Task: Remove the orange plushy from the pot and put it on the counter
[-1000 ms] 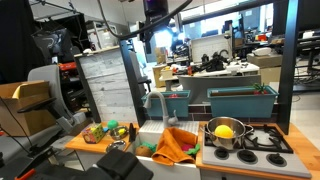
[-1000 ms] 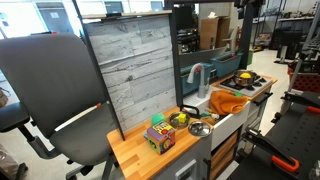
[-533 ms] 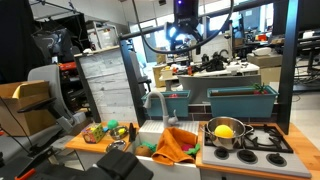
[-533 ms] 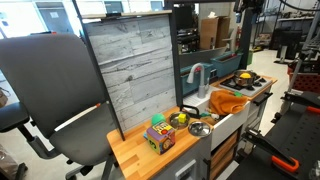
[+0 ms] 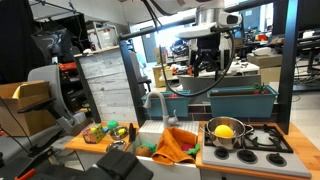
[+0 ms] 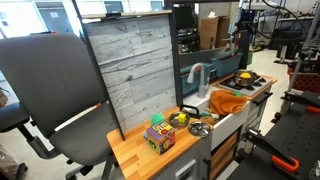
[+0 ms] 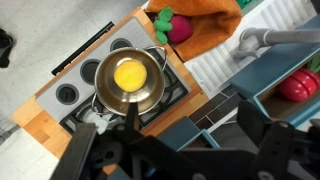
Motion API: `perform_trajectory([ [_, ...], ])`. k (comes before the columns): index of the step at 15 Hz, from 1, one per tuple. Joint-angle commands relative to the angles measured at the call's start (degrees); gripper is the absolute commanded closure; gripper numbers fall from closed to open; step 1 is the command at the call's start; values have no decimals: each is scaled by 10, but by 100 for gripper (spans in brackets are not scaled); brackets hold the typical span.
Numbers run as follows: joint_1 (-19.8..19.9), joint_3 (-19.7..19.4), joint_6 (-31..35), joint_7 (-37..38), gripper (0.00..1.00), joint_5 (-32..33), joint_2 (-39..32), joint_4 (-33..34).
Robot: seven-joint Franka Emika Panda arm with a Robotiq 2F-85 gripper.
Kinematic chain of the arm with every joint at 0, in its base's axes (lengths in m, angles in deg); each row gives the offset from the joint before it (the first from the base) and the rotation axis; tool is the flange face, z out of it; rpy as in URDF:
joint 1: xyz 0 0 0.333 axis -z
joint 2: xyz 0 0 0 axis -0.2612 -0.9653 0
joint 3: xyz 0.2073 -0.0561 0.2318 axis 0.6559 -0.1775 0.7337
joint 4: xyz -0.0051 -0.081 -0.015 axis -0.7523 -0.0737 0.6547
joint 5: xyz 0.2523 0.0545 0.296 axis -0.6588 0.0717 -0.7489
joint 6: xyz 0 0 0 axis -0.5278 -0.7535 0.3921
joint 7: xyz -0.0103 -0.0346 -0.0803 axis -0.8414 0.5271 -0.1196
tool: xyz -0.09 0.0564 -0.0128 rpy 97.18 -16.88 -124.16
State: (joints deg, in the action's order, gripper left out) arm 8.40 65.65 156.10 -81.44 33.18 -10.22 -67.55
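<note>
I will next lower my gripper to the top of the orange plushy [image 5: 224, 127] [image 7: 130, 75] inside the steel pot, and I will close it there.
A round yellow-orange plushy [image 5: 224, 130] lies inside the steel pot [image 5: 226, 140] on the toy stove; both show in the wrist view, the plushy [image 7: 129, 74] in the pot [image 7: 100, 92], and in an exterior view as a small yellow spot [image 6: 245, 75]. My gripper [image 5: 204, 62] hangs high in the air, above and behind the stove, well clear of the pot. In the wrist view the gripper [image 7: 190, 150] is open and empty, its dark fingers [image 7: 270, 140] spread wide at the bottom of the picture.
An orange cloth [image 5: 178, 143] lies in the sink next to a grey faucet [image 5: 155, 100]. A teal bin [image 5: 240, 100] stands behind the stove. The wooden counter [image 5: 85, 143] holds small toys. A red toy [image 7: 178, 25] lies by the cloth.
The arm has swung across the top of the exterior view and come lower, from above the sink to behind the stove. The pot and plushy have not moved.
</note>
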Motion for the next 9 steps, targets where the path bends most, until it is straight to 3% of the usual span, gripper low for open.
perform_trajectory([
  [1,3,-11,-37,77,0,6,-98,139],
  [9,37,-44,-147,186,0,13,-256,305],
])
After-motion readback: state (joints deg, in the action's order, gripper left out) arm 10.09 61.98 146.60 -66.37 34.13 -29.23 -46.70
